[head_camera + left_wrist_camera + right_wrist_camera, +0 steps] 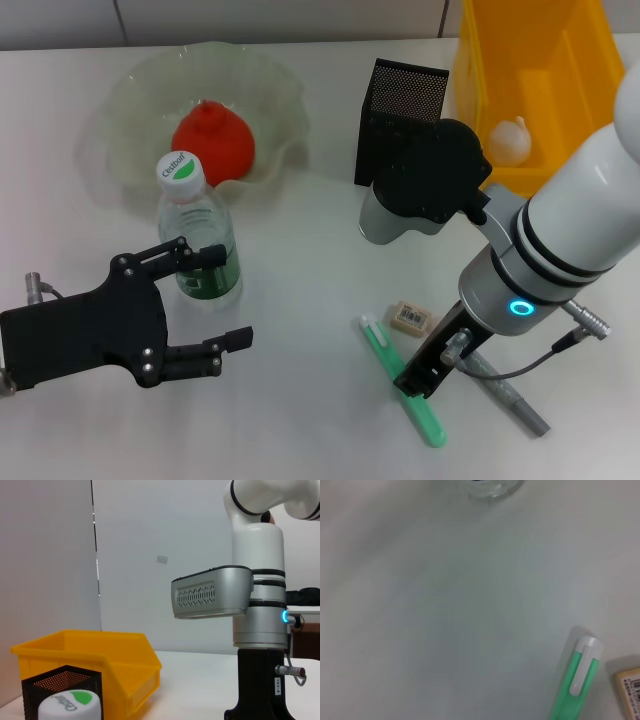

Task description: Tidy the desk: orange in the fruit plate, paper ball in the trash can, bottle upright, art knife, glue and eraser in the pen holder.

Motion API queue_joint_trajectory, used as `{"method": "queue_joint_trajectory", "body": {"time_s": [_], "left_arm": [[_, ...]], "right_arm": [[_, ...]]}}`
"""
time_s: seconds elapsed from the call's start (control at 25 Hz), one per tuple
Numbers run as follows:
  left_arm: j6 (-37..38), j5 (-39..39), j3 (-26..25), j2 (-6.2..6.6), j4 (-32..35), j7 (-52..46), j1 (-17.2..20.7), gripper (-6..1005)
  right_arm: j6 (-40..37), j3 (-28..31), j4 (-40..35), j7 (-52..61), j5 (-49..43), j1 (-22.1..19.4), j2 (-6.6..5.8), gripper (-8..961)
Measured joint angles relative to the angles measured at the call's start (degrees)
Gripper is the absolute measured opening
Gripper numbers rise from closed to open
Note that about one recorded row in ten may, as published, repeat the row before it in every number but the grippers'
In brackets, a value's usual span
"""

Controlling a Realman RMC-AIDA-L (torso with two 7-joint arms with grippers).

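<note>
Next, I close my right gripper, as the green art knife lies at an angle between its fingers, grip its middle (413, 403) crosswise to them, then lift it to the pen holder.
The orange (212, 140) lies in the pale-green fruit plate (120, 110). The bottle (198, 235) stands upright in front of the plate; its cap (70, 705) shows in the left wrist view. My left gripper (222, 298) is open and empty, just in front of the bottle. The green art knife (400, 385), the eraser (410, 317) and a grey glue pen (512, 396) lie on the desk. My right gripper (428, 375) hangs over the knife. The knife (575, 685) and eraser (630, 690) show in the right wrist view. The paper ball (510, 140) lies in the yellow trash can (560, 60).
The black mesh pen holder (400, 105) stands upright left of the trash can, partly behind my right arm's wrist housing (395, 215). The left wrist view shows the pen holder (60, 685), the trash can (115, 662) and my right arm (257, 605).
</note>
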Motion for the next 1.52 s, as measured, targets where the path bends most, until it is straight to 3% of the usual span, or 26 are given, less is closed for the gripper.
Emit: {"method": "queue_joint_trajectory", "body": {"time_s": [0.12, 0.64, 1.08, 1.52], "left_arm": [[0.11, 0.00, -0.06, 0.00, 0.00, 0.00, 0.01, 844], [0.69, 0.00, -0.18, 0.04, 0.00, 0.00, 0.32, 843], [0.70, 0.00, -0.31, 0.09, 0.00, 0.00, 0.04, 843], [0.69, 0.00, -0.38, 0.08, 0.11, 0.00, -0.11, 843]], "right_arm": [[-0.01, -0.07, 0.08, -0.04, 0.06, 0.15, 0.00, 201], [-0.24, -0.30, -1.71, 0.13, 1.66, -0.12, 0.00, 166], [0.53, -1.23, -0.86, 1.68, 0.44, 0.53, 0.00, 444], [1.93, -3.06, 1.71, 1.79, 0.70, 1.91, 0.06, 437]]}}
